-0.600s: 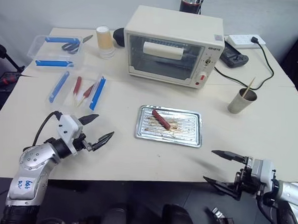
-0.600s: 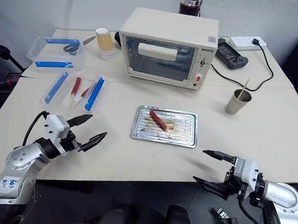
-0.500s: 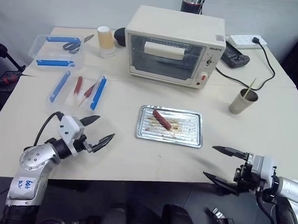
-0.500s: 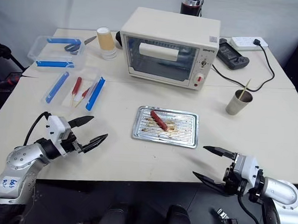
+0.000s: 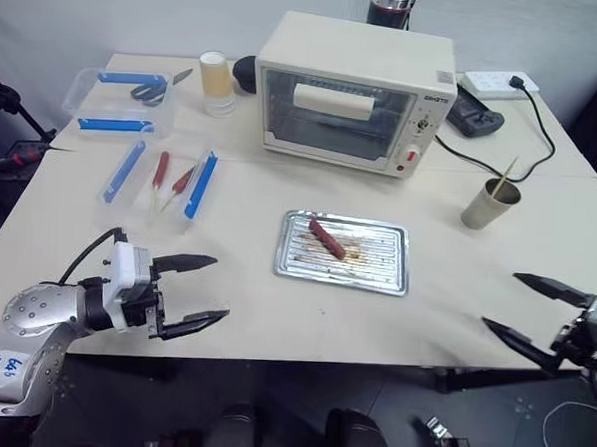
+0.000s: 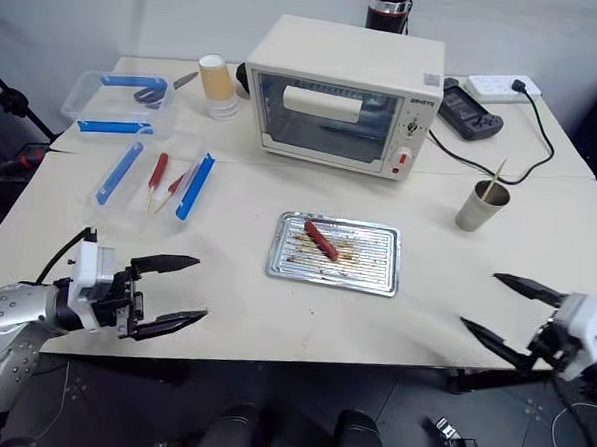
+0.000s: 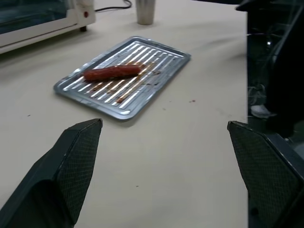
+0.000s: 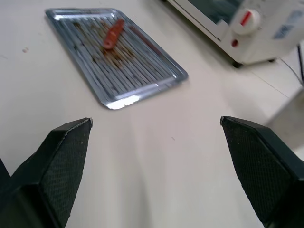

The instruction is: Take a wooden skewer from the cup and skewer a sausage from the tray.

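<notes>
I will close my right gripper on the upper end (image 5: pixel 511 167) of the wooden skewer, just below its tip, where it sticks out of the grey metal cup.
The silver tray (image 5: pixel 387 260) lies mid-table with one reddish-brown sausage (image 5: pixel 326 238) on its ridged bottom. At the right side of the table stands the grey metal cup (image 5: pixel 490 204), and a wooden skewer (image 5: pixel 505 172) leans out of it. My left gripper (image 5: pixel 220 288) is open and empty near the table's front edge, left of the tray. My right gripper (image 5: pixel 500 299) is also open and empty at the front right, in front of the cup. Each wrist view looks between wide-spread fingers at the tray (image 7: pixel 164 51) and the sausage (image 8: pixel 113 32).
A cream toaster oven (image 5: pixel 353 91) stands behind the tray. A paper cup (image 5: pixel 217 79), clear plastic boxes with blue items (image 5: pixel 120 99) and sausages on wooden sticks (image 5: pixel 161 171) sit at the far left. A power strip (image 5: pixel 498 84), its black cable and a black device (image 5: pixel 474 118) lie behind the cup.
My right gripper has swung out to the right and slightly up. My left arm has drawn back to the left and its gripper sits lower. Both stay open.
</notes>
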{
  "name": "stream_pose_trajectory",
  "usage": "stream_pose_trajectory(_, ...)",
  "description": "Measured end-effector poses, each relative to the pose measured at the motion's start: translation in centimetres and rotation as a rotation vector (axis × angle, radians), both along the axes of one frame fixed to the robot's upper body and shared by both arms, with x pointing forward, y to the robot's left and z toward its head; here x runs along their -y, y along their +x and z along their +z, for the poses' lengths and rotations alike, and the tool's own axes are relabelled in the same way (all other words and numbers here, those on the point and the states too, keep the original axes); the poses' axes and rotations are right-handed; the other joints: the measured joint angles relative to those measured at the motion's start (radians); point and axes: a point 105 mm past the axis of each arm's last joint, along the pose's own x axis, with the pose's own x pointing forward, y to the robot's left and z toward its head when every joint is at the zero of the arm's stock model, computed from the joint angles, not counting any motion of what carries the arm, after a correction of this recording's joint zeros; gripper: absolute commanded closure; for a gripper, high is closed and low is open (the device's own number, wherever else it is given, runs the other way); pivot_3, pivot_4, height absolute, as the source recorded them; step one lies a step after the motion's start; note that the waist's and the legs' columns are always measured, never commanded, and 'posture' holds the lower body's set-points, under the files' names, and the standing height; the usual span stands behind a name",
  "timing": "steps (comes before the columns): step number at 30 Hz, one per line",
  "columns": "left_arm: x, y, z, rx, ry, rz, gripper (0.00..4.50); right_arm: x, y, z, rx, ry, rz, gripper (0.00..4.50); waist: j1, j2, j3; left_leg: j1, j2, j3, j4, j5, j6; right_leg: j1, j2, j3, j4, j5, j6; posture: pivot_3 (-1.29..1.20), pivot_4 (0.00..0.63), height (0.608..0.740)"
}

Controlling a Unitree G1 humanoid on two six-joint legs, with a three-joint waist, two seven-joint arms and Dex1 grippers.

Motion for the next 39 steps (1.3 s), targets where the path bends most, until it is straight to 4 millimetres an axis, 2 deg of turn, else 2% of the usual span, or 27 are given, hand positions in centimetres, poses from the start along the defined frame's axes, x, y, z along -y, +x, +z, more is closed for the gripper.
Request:
stream_pose_trajectory(4,0.3,0.0,0.5,0.001,-0.03,-0.024,0.03,1.6,1.2,1.0,0.011,0.022,-0.044,0.0,-0.004,0.001,0.0,0.0,0.0,0.0,0.0,0.0,0.0,0.0,0.0,0.0,0.0,0.0,0.0,0.0,0.15,0.74)
stream_pose_trajectory(8,1.2,1.3,2.3,0.068,-0.121,-0.001,0.03,2.1,3.7,4.5,0.067,0.082,-0.077,0.0,-0.003,0.004,0.001,0.0,0.0,-0.001,0.001,0.0,0.0,0.0,0.0,0.001,0.001,0.0,0.0,0.0,0.15,0.74)
stream_pose_trajectory(10,1.8,1.8,2.6,0.075,-0.158,0.012,0.03,1.9,5.5,6.4,0.039,0.074,-0.088,0.0,-0.004,0.006,0.001,0.0,0.0,0.0,0.001,0.0,0.0,-0.001,-0.001,0.001,0.001,0.0,0.0,0.0,0.15,0.74)
stream_pose_trajectory(12,2.6,2.0,2.7,0.069,-0.182,0.008,0.03,1.4,8.2,8.5,-0.011,0.068,-0.118,0.0,-0.014,0.007,0.001,0.0,0.0,0.001,0.001,0.0,0.0,-0.001,-0.001,0.001,0.001,0.0,0.0,0.0,0.15,0.74)
stream_pose_trajectory(16,3.8,2.2,3.0,0.065,-0.196,-0.021,0.03,1.5,12.0,10.6,-0.081,0.061,-0.219,0.0,-0.023,0.007,0.001,-0.003,0.0,0.007,0.001,0.0,0.0,-0.003,0.0,0.0,0.0,0.0,0.0,0.0,0.15,0.74)
stream_pose_trajectory(18,4.0,2.3,3.2,0.062,-0.206,-0.021,0.03,1.6,13.5,11.0,-0.132,0.101,-0.268,0.0,-0.022,0.008,0.002,-0.004,-0.001,0.007,0.0,0.0,0.0,-0.003,0.0,-0.001,-0.001,0.0,0.0,0.0,0.15,0.74)
stream_pose_trajectory(21,4.6,2.5,3.4,0.059,-0.223,-0.029,0.03,0.4,15.7,11.0,-0.213,0.142,-0.28,0.0,-0.026,0.008,0.002,-0.004,-0.001,0.009,0.001,0.0,0.0,-0.004,0.0,0.0,-0.001,0.0,0.0,0.0,0.15,0.74)
stream_pose_trajectory(23,5.0,2.4,3.4,0.061,-0.231,-0.031,0.03,-0.1,16.9,10.6,-0.236,0.157,-0.296,0.0,-0.026,0.008,0.002,-0.004,-0.001,0.008,0.001,0.0,0.0,-0.004,0.0,0.0,-0.001,0.0,0.0,0.0,0.15,0.74)
stream_pose_trajectory(26,5.2,2.4,3.5,0.071,-0.248,-0.017,0.03,0.2,18.3,9.8,-0.245,0.194,-0.373,0.0,-0.023,0.008,0.002,-0.005,-0.001,0.008,0.001,0.0,0.0,-0.005,0.0,0.0,-0.001,0.0,0.0,0.0,0.15,0.74)
stream_pose_trajectory(31,5.1,2.5,3.2,0.066,-0.256,0.019,0.03,1.0,19.4,8.8,-0.241,0.209,-0.468,0.0,-0.026,0.008,0.002,-0.006,-0.001,0.009,0.001,0.0,0.0,-0.006,0.0,0.0,0.0,0.0,0.0,0.0,0.15,0.74)
stream_pose_trajectory(39,5.1,2.4,3.2,0.075,-0.26,0.033,0.03,0.3,20.2,8.3,-0.237,0.257,-0.485,0.0,-0.027,0.009,0.002,-0.006,-0.001,0.01,0.001,0.0,0.0,-0.007,0.0,0.001,0.001,0.0,0.0,0.0,0.15,0.74)
